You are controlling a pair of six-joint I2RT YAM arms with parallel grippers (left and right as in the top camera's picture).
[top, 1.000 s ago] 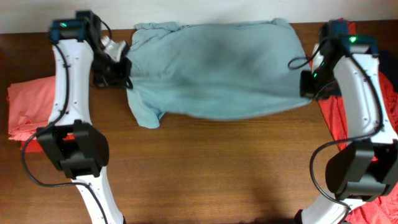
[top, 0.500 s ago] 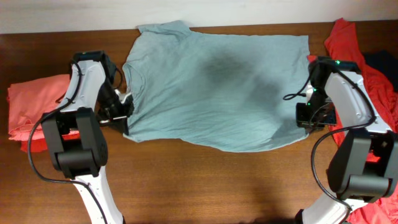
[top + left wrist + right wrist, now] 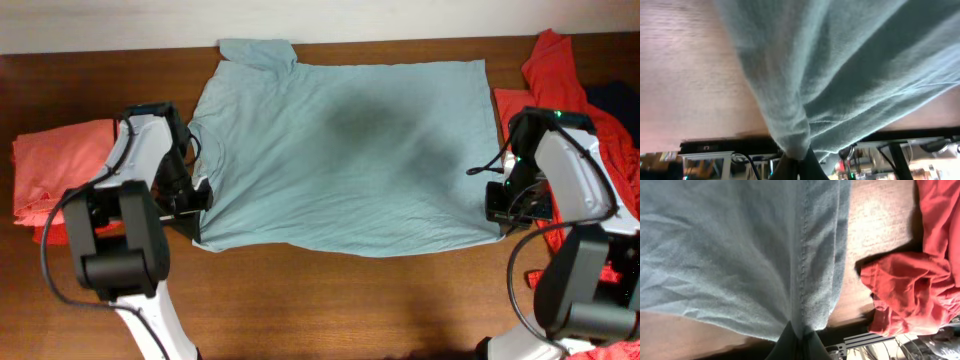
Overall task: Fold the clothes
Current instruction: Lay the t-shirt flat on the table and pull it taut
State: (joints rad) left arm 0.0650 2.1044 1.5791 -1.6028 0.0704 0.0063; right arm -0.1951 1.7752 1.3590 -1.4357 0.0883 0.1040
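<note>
I should release the T-shirt's near corner from my left gripper on the shirt's own cloth just inside the collar edge (image 3: 216, 173).
A pale grey-blue T-shirt (image 3: 340, 150) lies spread across the wooden table, collar to the left and hem to the right. My left gripper (image 3: 200, 212) is shut on the shirt's near-left corner, and the cloth (image 3: 805, 90) bunches into its dark fingers (image 3: 796, 167). At the near-right hem corner my right gripper (image 3: 500, 218) is shut on the stitched hem (image 3: 802, 255), which runs down between its fingers (image 3: 799, 347). A salmon-pink garment (image 3: 55, 170) lies at the left edge. Red garments (image 3: 575, 90) lie at the right, also the red garments (image 3: 915, 295) beside the hem.
The table's far edge meets a white wall (image 3: 300, 20). A dark cloth (image 3: 612, 100) shows at the right edge among the red garments. Bare wood (image 3: 340, 300) stretches in front of the shirt.
Both grippers have drawn the T-shirt toward the near side of the table and laid it out flatter. It was spread between the grippers with its near side lifted a second ago.
</note>
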